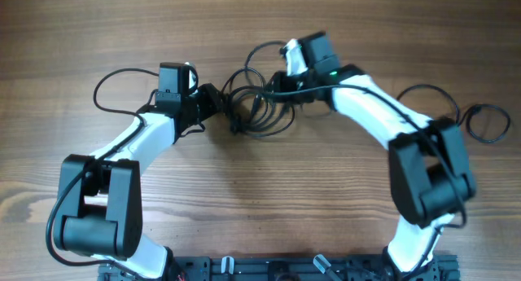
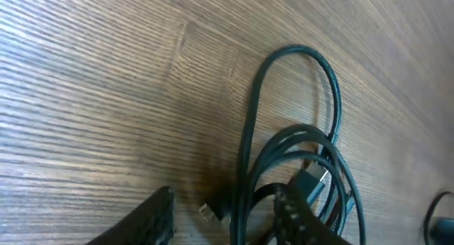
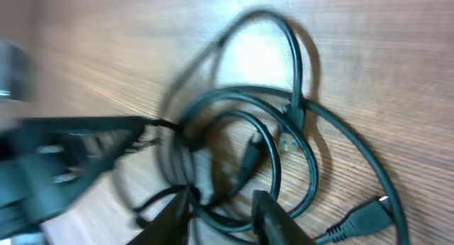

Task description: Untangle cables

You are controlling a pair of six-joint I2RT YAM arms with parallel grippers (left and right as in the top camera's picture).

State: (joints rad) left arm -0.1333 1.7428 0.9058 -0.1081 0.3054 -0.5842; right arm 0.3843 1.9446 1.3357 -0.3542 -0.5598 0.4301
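Observation:
Several strands of cable and a small plug lie between the left gripper's open fingers, so it should shift and pick up only the short arched piece of cable (image 2: 267,189).
The cables (image 1: 259,108) are thin black cords in a tangled bundle of loops on the wooden table, at the middle of the far side. My left gripper (image 1: 221,107) is at the bundle's left edge. In the left wrist view its fingers (image 2: 227,220) are open, with several cable strands (image 2: 250,160) and a small plug (image 2: 213,211) between them. My right gripper (image 1: 275,84) is at the bundle's upper right. In the right wrist view its fingers (image 3: 223,216) are apart over the looped cables (image 3: 284,153), with a strand running between them. A plug (image 3: 365,216) lies to the right.
A thin black loop (image 1: 486,123) lies on the table at the far right, beside the right arm. Another black loop (image 1: 114,87) runs behind the left arm. The left arm (image 3: 64,160) shows blurred in the right wrist view. The arm bases stand at the near edge (image 1: 277,269).

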